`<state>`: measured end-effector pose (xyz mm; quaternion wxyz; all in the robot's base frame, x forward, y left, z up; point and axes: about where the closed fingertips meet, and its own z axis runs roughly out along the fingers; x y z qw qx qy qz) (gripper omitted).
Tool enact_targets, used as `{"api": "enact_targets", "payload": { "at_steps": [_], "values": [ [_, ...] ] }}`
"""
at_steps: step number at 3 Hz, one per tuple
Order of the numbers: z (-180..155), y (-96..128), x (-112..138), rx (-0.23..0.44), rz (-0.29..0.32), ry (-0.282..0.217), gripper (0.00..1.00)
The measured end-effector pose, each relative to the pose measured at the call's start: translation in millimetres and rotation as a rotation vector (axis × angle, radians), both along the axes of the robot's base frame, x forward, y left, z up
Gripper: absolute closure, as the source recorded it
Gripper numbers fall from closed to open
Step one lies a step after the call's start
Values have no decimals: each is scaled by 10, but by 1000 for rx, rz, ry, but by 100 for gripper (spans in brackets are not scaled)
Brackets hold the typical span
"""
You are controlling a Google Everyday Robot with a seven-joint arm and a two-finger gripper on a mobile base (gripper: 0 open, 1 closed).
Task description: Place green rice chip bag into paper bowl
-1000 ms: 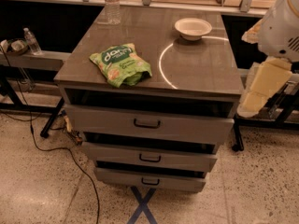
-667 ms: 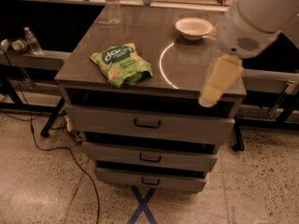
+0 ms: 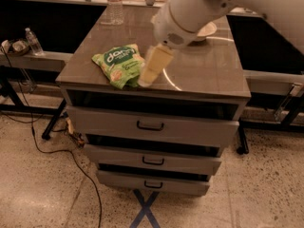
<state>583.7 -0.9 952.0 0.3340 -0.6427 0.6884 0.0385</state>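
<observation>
The green rice chip bag's edge (image 3: 137, 66), on the side toward the paper bowl, will be gripped by my gripper.
The green rice chip bag (image 3: 118, 65) lies flat on the grey cabinet top (image 3: 209, 72), near its front left, white lettering up. My gripper (image 3: 148, 77) hangs from the big white arm (image 3: 190, 11) and sits just at the bag's right edge, low over the top. I cannot tell whether it touches the bag. The paper bowl (image 3: 208, 31) stands at the back right of the top and is mostly hidden behind the arm; only part of its rim shows.
A clear water bottle (image 3: 114, 6) stands at the back left of the top. The cabinet has three drawers (image 3: 150, 126) below. A small bottle (image 3: 32, 41) sits on a side shelf at left. Cables (image 3: 61, 151) and a blue tape cross (image 3: 146, 208) lie on the floor.
The arm has swung from the right side of the cabinet leftwards across the top. The gripper is now beside the bag, and the arm now covers most of the bowl.
</observation>
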Motion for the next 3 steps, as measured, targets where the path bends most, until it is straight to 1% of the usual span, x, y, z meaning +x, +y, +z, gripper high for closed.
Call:
{"api": "enact_targets", "payload": {
  "at_steps": [1,2,3],
  "values": [
    [-208,447,296,57,33,5,0],
    [-530,659,505,89,29,52,0],
    [-780,687,727,101,18,75,0]
  ]
}}
